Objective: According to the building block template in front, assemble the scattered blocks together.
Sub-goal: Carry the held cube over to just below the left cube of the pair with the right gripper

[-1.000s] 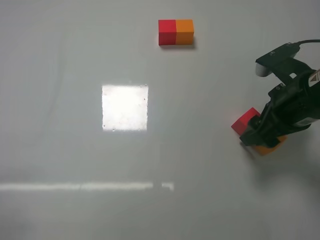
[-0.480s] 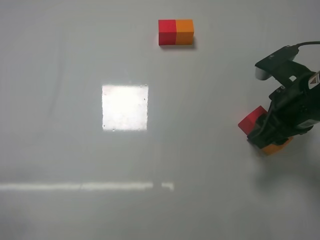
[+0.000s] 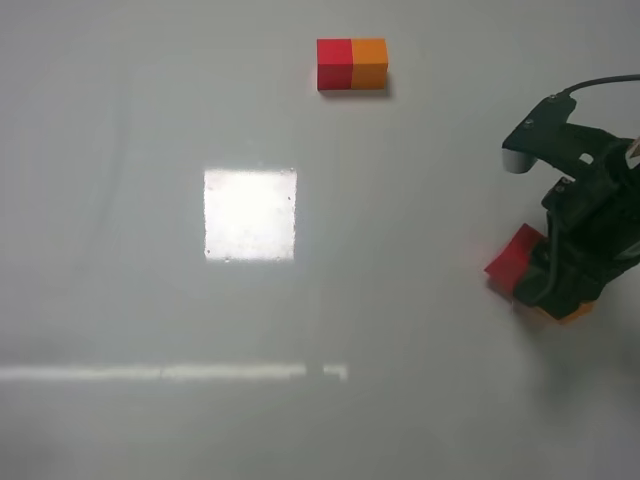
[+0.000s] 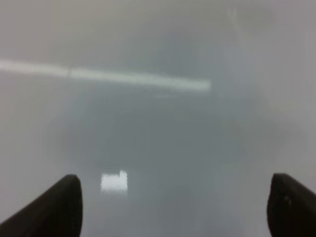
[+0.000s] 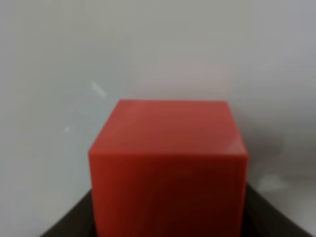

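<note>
My right gripper will release the red and orange cubes on the table before the template [image 3: 375, 239], next to the glare patch.
The building block template [image 3: 352, 64], a red and orange bar, lies at the far side of the table. My right gripper [image 3: 553, 288] is at the right edge. In the right wrist view the gripper [image 5: 168, 217] has its dark fingers [image 5: 74, 219] against both sides of the red cube [image 5: 168, 168]. The red cube [image 3: 514, 256] sticks out to the left of the gripper. Only a sliver of the orange cube [image 3: 566, 313] shows beneath the gripper. My left gripper [image 4: 173, 212] is open and empty over bare table, and does not appear in the exterior view.
A bright square glare patch [image 3: 250, 214] and a light streak [image 3: 170, 372] lie on the grey table [image 3: 400, 200]. The right arm's body [image 3: 585, 215] covers the table's right edge.
The right gripper has shifted right and toward the near side. The red cube has moved with it. Less of the orange cube shows now.
</note>
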Robot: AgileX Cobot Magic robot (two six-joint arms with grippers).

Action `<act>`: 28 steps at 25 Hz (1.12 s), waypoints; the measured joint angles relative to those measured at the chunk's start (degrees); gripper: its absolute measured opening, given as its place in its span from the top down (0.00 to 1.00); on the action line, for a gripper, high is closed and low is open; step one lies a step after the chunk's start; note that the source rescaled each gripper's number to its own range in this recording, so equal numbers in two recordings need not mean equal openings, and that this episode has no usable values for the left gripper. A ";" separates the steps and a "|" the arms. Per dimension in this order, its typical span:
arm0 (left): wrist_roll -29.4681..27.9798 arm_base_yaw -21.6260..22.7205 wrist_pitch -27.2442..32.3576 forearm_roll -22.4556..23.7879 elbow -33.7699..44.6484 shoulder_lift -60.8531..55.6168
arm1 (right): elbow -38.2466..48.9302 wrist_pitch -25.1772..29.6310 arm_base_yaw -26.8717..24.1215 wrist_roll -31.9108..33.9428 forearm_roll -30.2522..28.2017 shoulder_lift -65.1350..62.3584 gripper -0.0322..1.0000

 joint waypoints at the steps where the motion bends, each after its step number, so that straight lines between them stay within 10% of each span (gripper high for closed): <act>1: 0.00 0.00 0.00 0.00 0.00 0.00 | -1.15 0.56 1.75 -0.10 -1.25 0.00 0.94; 20: -0.05 0.00 0.01 0.00 0.00 0.00 | -20.11 2.76 24.51 -2.19 -17.95 18.08 0.94; 28: -0.05 0.00 0.01 0.00 0.00 0.00 | -21.00 3.03 25.40 -5.79 -19.61 20.57 0.94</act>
